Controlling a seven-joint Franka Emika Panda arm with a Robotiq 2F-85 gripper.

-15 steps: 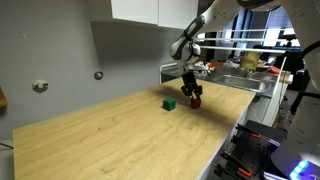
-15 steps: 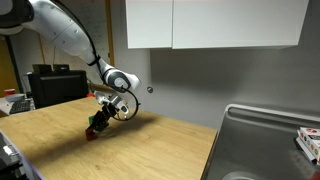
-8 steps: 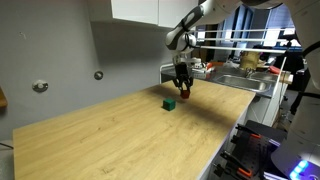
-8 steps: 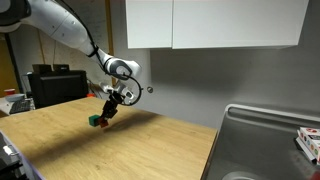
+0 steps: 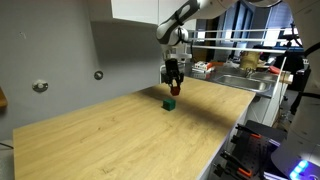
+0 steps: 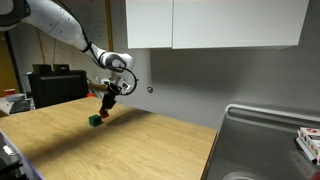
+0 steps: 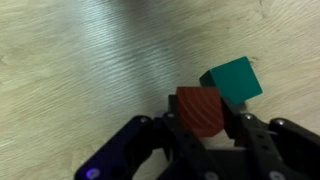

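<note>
The red wooden block, now a little above the table, will be let go by my gripper on top of the green cube (image 5: 168, 97) (image 7: 233, 79), as that is the place I should release it.
My gripper (image 7: 203, 122) is shut on a red-brown block (image 7: 199, 108), which fills the gap between the two black fingers. In both exterior views the gripper (image 5: 173, 86) (image 6: 107, 104) hangs in the air with the red block (image 5: 174, 88) a little above the wooden table (image 5: 110, 135). A green cube (image 7: 233, 78) lies on the table just beyond the held block. In both exterior views the green cube (image 5: 170, 102) (image 6: 95, 121) sits just under and slightly to one side of the gripper.
A steel sink (image 6: 262, 140) joins the table's end, with clutter beside it (image 5: 248, 62). White cabinets (image 6: 215, 22) hang on the grey wall behind. A knob (image 5: 40, 86) and a small fitting (image 5: 99, 74) stick out of the wall. A dark box (image 6: 52, 82) stands at the table's far end.
The arm has lifted the red block off the table and carried it sideways until it hangs beside the green cube. The green cube has stayed put.
</note>
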